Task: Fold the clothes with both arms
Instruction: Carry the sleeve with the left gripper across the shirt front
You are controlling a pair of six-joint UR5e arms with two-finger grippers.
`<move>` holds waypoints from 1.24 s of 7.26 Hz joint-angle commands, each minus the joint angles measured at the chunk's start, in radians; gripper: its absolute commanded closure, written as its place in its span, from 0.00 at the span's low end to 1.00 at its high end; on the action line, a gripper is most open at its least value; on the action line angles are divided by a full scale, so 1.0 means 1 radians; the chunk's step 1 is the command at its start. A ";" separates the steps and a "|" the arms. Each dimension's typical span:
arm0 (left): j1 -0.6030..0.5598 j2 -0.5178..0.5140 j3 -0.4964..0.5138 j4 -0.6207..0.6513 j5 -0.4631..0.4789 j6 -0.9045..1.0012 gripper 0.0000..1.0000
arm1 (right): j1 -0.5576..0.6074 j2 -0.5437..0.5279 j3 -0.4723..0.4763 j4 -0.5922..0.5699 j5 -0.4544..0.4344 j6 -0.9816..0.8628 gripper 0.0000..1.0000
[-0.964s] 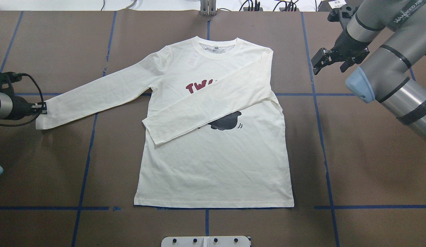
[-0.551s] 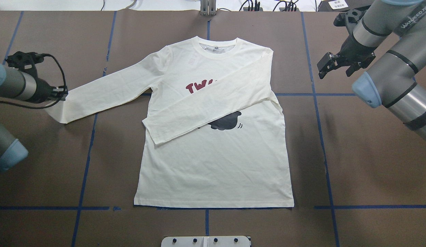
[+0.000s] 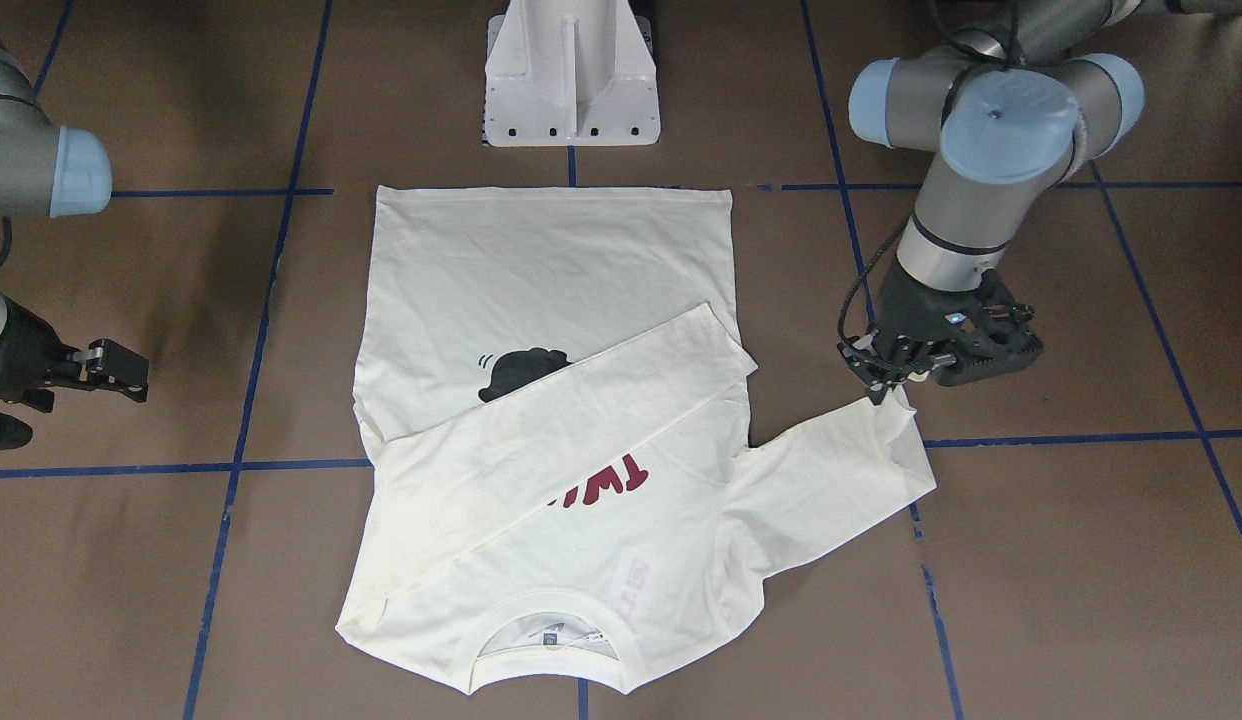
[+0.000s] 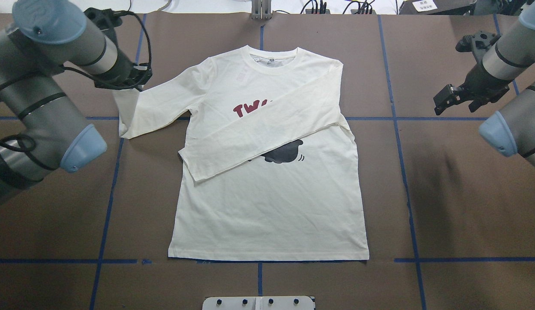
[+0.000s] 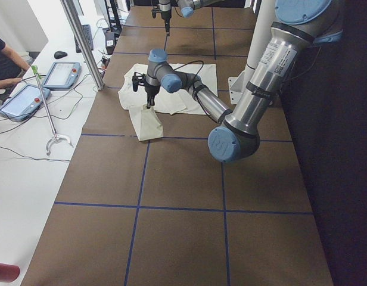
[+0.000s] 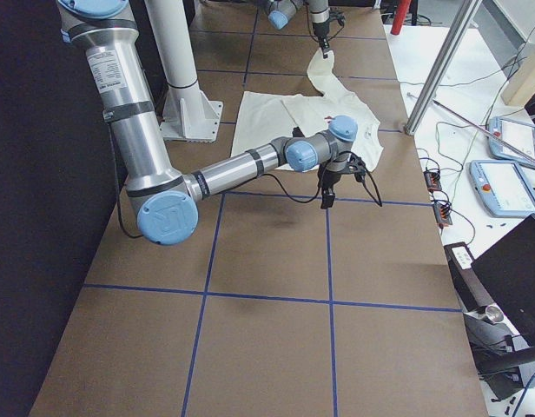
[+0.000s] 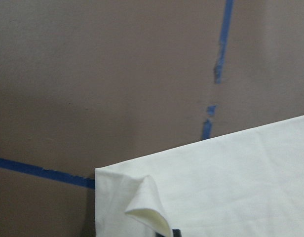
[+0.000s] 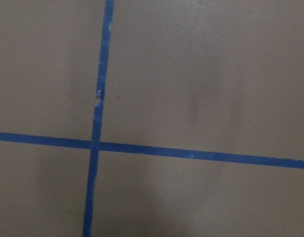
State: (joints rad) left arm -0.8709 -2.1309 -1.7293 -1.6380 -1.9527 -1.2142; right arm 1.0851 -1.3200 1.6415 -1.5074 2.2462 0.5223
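The robot's left gripper should release the sleeve's cuff on the shirt (image 3: 396, 336) between the black cat and the side edge of the shirt.
The cream-white shirt (image 4: 267, 206) lies print up on the brown table, collar at the far side. One sleeve (image 4: 267, 133) is folded across the chest, covering part of the red letters and the black cat. My left gripper (image 4: 140, 82) is shut on the cuff of the other sleeve (image 4: 164, 103) and holds it above the table, so the sleeve doubles over near the shoulder. From the front, that gripper (image 3: 876, 385) pinches the sleeve end (image 3: 881, 440). A raised cuff corner (image 7: 147, 207) shows in the left wrist view. My right gripper (image 4: 444, 101) hangs open to the right of the shirt, holding nothing.
Blue tape lines (image 4: 392, 118) grid the tabletop. The white pedestal base (image 3: 571, 70) stands beside the shirt's hem. Cables (image 4: 319, 6) lie along the far edge. A side bench beyond the table holds tablets (image 5: 58, 74), with a person (image 5: 2, 59) seated there.
My left gripper has carried the cuff from the far left up and in toward the shirt's shoulder, doubling the sleeve. The right arm has drawn back to the right.
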 commanded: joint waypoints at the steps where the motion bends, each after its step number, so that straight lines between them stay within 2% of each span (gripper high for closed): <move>1: 0.025 -0.188 0.007 0.035 -0.089 -0.184 1.00 | 0.013 -0.077 -0.006 0.065 -0.002 -0.021 0.00; 2: 0.059 -0.293 0.023 0.018 -0.116 -0.318 1.00 | 0.013 -0.082 -0.006 0.066 -0.002 -0.019 0.00; 3: 0.097 -0.422 0.093 0.014 -0.117 -0.425 1.00 | 0.013 -0.084 -0.006 0.066 -0.002 -0.015 0.00; 4: 0.162 -0.467 0.129 0.010 -0.103 -0.482 1.00 | 0.013 -0.084 -0.008 0.064 0.000 -0.013 0.00; 5: 0.238 -0.463 0.142 -0.047 -0.007 -0.528 1.00 | 0.012 -0.085 -0.008 0.064 0.000 -0.012 0.00; 6: 0.292 -0.469 0.201 -0.115 0.056 -0.565 1.00 | 0.013 -0.087 -0.009 0.064 0.000 -0.010 0.00; 7: 0.315 -0.474 0.239 -0.178 0.084 -0.591 1.00 | 0.013 -0.087 -0.012 0.064 0.001 -0.008 0.00; 9: 0.355 -0.478 0.299 -0.222 0.124 -0.608 1.00 | 0.012 -0.085 -0.014 0.064 0.001 -0.007 0.00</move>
State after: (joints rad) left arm -0.5460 -2.6041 -1.4755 -1.8196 -1.8637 -1.8044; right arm 1.0974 -1.4063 1.6285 -1.4435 2.2471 0.5146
